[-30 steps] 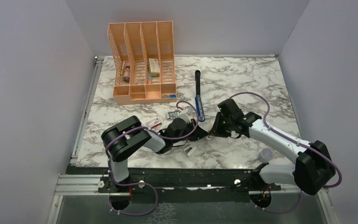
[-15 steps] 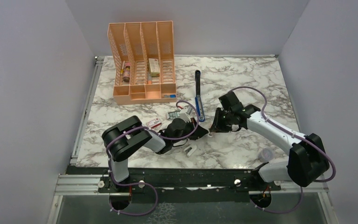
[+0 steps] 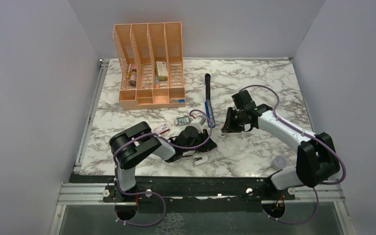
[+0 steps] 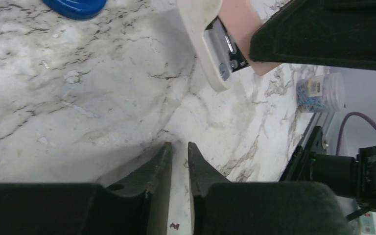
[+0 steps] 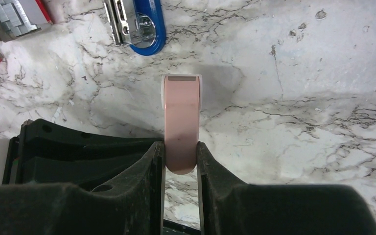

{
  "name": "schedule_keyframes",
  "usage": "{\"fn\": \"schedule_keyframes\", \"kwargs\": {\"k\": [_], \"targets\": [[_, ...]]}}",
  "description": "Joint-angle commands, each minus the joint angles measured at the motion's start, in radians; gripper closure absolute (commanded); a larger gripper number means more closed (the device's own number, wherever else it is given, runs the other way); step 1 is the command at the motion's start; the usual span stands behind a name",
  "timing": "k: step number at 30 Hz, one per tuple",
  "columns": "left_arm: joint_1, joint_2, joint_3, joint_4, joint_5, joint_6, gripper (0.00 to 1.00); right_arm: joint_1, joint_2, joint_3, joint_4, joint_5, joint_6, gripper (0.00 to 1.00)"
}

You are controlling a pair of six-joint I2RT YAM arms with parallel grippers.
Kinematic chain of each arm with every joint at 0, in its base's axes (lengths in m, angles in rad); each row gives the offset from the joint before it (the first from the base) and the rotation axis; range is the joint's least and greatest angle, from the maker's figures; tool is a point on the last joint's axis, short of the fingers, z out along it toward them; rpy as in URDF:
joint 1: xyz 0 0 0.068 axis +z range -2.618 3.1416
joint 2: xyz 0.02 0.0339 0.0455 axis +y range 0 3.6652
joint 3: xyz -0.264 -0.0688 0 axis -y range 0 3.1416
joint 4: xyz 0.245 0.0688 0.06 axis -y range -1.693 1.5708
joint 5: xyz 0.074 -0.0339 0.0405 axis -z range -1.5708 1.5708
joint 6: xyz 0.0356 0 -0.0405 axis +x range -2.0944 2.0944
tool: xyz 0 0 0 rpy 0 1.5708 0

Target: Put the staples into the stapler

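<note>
The pink-and-white piece's white arm lies beyond my left gripper's fingertips, so next I open it and grip the white tip [image 4: 219, 83] before pulling the pink arm away.
The blue stapler [image 3: 208, 100] lies lengthwise at mid-table, and its blue end with metal parts shows in the right wrist view [image 5: 138, 23]. The staples [image 3: 181, 120] sit in a small tray to its left [image 5: 13, 17], beside the red box [image 3: 162, 129]. My right gripper [image 3: 225, 128] is just right of the stapler's near end. It is shut [image 5: 181, 144] on a pink-and-white piece [image 5: 181, 117], held above the marble. My left gripper [image 3: 211, 145] lies low by the table. Its fingers [image 4: 179, 147] stand a narrow gap apart with nothing between them.
An orange file organiser [image 3: 149, 63] stands at the back left with small items in it. A white curved clip [image 3: 201, 159] lies close to my left arm. A small clear jar of paper clips [image 3: 278, 161] sits at the near right. Grey walls enclose the marble table [image 3: 254, 78].
My right gripper has drawn away from the left one towards the back, carrying the pink-and-white piece. My left gripper has come down a little and its fingers have parted slightly.
</note>
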Motion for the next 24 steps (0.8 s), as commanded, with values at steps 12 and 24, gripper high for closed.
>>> {"fn": "schedule_keyframes", "kwargs": {"k": [12,24], "targets": [[0.025,-0.087,0.076,-0.087,0.056,-0.047,0.52,-0.003,-0.069,-0.085,0.09,-0.147,-0.005,0.86],[0.028,-0.043,0.07,-0.055,0.05,-0.075,0.83,-0.003,-0.089,-0.114,0.112,-0.187,0.011,0.86]]}}
